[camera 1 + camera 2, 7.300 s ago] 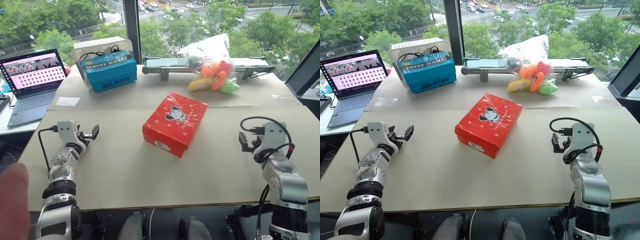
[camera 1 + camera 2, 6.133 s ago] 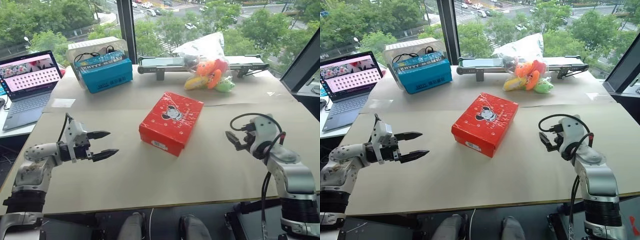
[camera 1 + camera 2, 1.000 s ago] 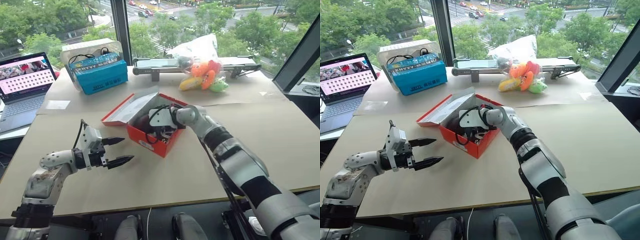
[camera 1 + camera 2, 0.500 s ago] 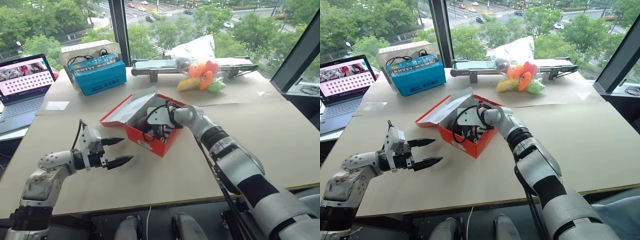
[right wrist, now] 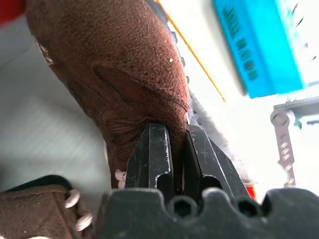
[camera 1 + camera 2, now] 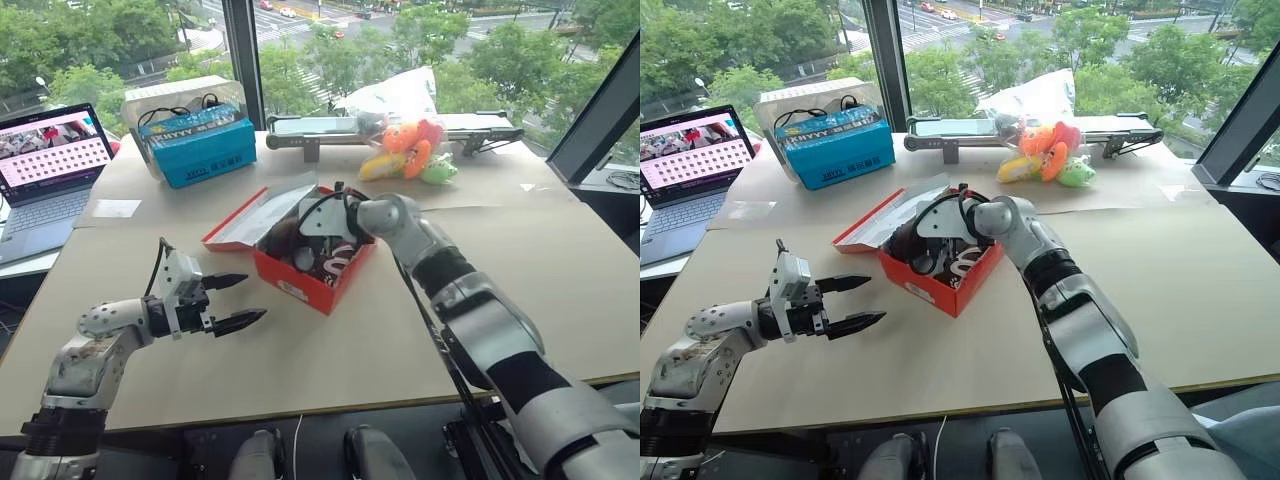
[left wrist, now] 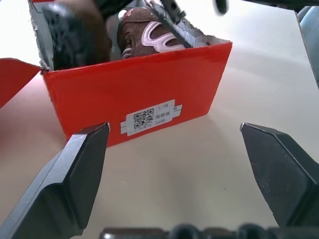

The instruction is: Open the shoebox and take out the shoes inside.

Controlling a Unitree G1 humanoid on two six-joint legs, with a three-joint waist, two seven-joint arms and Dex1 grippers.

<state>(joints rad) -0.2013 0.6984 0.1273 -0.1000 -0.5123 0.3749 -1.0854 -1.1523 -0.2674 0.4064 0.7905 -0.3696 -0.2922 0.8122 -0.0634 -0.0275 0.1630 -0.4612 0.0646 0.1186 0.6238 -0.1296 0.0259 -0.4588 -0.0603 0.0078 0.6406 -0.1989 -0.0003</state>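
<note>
My right gripper will let go of the dark brown shoe on the table (image 6: 433, 242) beside the shoebox, in front of the toys.
The red shoebox (image 6: 300, 286) stands open in the middle of the table, its lid (image 6: 248, 216) folded back to the left. My right gripper (image 5: 172, 135) reaches into it and is shut on the edge of a dark brown shoe (image 5: 114, 74), which is tilted and still partly inside the box (image 6: 284, 240). A second brown shoe (image 6: 336, 262) with white markings lies inside the box. My left gripper (image 6: 252, 298) is open, low over the table left of the box, pointing at its labelled end wall (image 7: 139, 94) without touching it.
A blue box (image 6: 205, 147) in a clear tub sits at the back left, with a laptop (image 6: 50, 170) at the far left. A bag of plush toys (image 6: 405, 150) and a long grey bar (image 6: 320, 125) lie along the window edge.
The box, shut several seconds ago, is open. Within the last second my right gripper shut on a shoe inside and raised it a little. My left arm came a little nearer the box earlier, then stayed still over the last second.
</note>
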